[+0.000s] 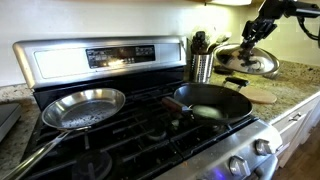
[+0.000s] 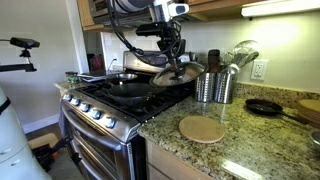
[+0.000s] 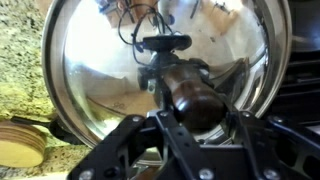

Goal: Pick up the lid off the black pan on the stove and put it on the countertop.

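My gripper is going to release the silver lid on the speckled granite countertop [image 1: 265,99] next to the stove, near the black pan. The lid hangs tilted near the stove's edge.
My gripper [image 1: 258,38] is shut on the dark knob [image 3: 190,98] of the shiny silver lid [image 1: 248,63] and holds it tilted in the air. In both exterior views the lid [image 2: 178,75] hangs near the stove's edge, by the speckled granite countertop [image 2: 250,150]. In the wrist view the lid [image 3: 95,70] fills the frame behind my fingers [image 3: 196,122]. The black pan [image 1: 212,101] sits uncovered on the stove [image 1: 120,135]; its handle points toward the middle of the stove. It also shows in an exterior view [image 2: 130,88].
A lidless silver frying pan [image 1: 85,108] sits on another burner. A metal utensil canister [image 2: 215,85] stands on the counter beside the stove. A round wooden trivet [image 2: 203,128] lies on the counter, with a small black pan [image 2: 265,106] farther along.
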{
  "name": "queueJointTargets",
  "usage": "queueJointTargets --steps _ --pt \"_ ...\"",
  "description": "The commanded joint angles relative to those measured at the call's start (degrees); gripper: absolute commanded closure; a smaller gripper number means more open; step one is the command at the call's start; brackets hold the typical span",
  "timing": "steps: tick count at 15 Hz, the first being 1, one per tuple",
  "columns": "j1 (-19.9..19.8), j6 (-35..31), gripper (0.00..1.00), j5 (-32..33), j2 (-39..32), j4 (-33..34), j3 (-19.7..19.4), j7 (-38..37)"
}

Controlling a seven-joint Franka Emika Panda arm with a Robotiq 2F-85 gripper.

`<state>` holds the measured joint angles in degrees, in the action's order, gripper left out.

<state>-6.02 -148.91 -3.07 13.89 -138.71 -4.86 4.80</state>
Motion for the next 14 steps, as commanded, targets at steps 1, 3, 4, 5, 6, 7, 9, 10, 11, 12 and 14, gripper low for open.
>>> queueJointTargets --steps 1,3,4,5,6,7,9,10,11,12,14 --pt "-2.4 -2.5 0.79 2.7 -2.5 1.2 -1.3 -4.3" --pt "-3.4 -2.6 0.79 3.0 -4.9 2.2 -2.1 -5.7" --pt "-3.7 -2.6 0.79 3.0 -6.1 2.6 -2.5 -6.2" --pt "-3.9 -2.7 0.79 2.3 -7.6 3.3 -3.1 -6.2" --pt "-4.1 -2.7 0.79 2.2 -8.9 3.8 -3.5 -6.6" --pt "-4.2 -2.6 0.79 1.7 -10.5 4.6 -4.1 -6.6" --pt "-4.8 -2.2 0.79 0.9 -13.5 6.4 -5.2 -7.1" --pt "-5.0 -1.9 0.79 0.7 -14.8 7.2 -5.8 -7.5" --pt "-5.2 -1.6 0.79 0.2 -16.0 7.9 -6.3 -7.8" --pt "-5.5 -1.4 0.79 -0.3 -17.1 8.5 -6.7 -8.0" --pt "-6.1 -0.6 0.79 -2.3 -19.1 9.3 -7.3 -7.9"
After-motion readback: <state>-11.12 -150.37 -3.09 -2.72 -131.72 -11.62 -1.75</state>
